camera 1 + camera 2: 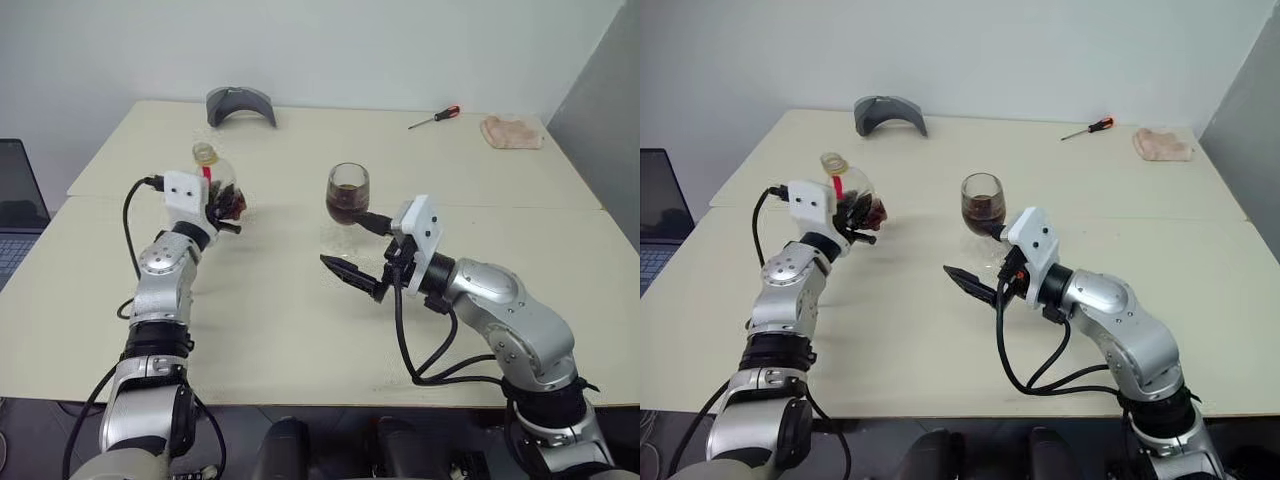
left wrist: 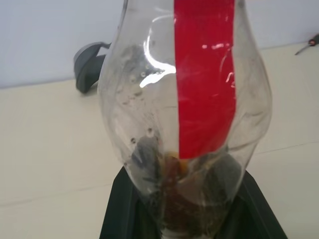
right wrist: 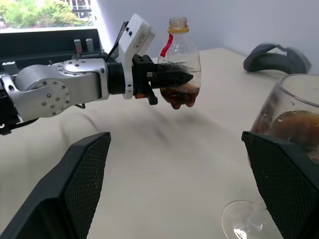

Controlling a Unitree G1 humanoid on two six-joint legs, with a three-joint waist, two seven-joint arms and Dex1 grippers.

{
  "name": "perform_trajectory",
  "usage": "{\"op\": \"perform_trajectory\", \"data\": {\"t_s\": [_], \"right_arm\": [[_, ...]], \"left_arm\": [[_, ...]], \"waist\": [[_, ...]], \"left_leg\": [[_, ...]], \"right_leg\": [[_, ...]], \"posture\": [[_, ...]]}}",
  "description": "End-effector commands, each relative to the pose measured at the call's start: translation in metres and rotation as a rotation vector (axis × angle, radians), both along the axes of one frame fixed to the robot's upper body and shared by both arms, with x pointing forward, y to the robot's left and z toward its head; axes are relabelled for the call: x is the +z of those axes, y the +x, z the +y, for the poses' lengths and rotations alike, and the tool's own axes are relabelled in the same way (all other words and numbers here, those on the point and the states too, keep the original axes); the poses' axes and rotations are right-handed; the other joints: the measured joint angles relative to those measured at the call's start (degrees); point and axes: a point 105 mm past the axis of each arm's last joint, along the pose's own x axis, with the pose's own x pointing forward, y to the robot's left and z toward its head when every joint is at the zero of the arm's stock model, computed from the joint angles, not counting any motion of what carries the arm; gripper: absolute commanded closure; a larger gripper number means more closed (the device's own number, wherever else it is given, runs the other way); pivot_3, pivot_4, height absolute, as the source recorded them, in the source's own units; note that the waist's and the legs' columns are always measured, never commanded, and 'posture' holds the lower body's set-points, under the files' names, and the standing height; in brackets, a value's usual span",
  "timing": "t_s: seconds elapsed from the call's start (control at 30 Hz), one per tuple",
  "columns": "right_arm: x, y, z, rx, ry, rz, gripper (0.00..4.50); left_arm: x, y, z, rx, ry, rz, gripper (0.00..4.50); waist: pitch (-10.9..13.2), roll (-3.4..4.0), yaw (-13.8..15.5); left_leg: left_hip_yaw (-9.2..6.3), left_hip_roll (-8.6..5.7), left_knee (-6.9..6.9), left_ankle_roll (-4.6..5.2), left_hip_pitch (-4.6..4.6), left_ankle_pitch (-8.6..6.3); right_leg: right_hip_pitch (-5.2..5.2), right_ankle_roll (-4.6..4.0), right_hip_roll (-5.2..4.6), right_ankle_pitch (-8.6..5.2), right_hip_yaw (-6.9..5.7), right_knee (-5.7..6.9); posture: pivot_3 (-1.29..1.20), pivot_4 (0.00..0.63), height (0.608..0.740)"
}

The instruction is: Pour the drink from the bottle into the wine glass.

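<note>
The robot's left gripper should release the bottle on the table just this side of the seam (image 1: 218, 225), facing the grey curved object.
The bottle (image 1: 215, 185) is a clear, bulbous plastic one with a red label strip and a yellow ring at its neck. It stands upright just above the table on the left, with my left gripper (image 1: 225, 210) shut on its lower body. A little dark drink (image 3: 182, 94) lies in its bottom. The wine glass (image 1: 348, 192) stands at the table's middle, its bowl partly filled with dark drink (image 1: 347, 207). My right gripper (image 1: 345, 240) is open and level in front of the glass. One finger (image 3: 284, 184) is close beside the bowl and the foot shows just past that same finger in the right wrist view.
A grey curved object (image 1: 240, 103) lies at the table's far edge. A red-handled screwdriver (image 1: 435, 117) and a pinkish cloth (image 1: 512, 131) are at the far right. A laptop (image 1: 18, 210) sits off the table's left side. A seam (image 1: 500, 205) crosses the tabletop.
</note>
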Motion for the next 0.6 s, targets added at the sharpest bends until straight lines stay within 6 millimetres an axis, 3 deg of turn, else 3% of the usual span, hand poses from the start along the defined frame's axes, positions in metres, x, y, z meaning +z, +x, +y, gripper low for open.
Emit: {"op": "perform_trajectory", "data": {"t_s": [0.03, 0.6], "right_arm": [[0.011, 0.003, 0.0, 0.011, -0.005, 0.009, 0.0], [0.017, -0.016, 0.014, 0.165, -0.067, -0.061, 0.0]], "left_arm": [[-0.001, -0.002, 0.009, 0.019, -0.065, 0.01, 3.78], [-0.028, 0.002, 0.023, 0.071, -0.083, 0.102, 3.78]], "waist": [[-0.01, -0.01, -0.04], [-0.05, -0.04, -0.06]], "left_leg": [[0.0, 0.01, 0.0, 0.01, 0.0, -0.01], [-0.02, 0.01, -0.04, 0.03, 0.03, -0.02]], "right_leg": [[0.0, 0.0, 0.0, 0.0, 0.0, 0.01], [0.01, 0.0, 0.0, 0.0, -0.02, 0.01]], "posture": [[0.0, 0.15, 0.74], [0.0, 0.15, 0.74]]}}
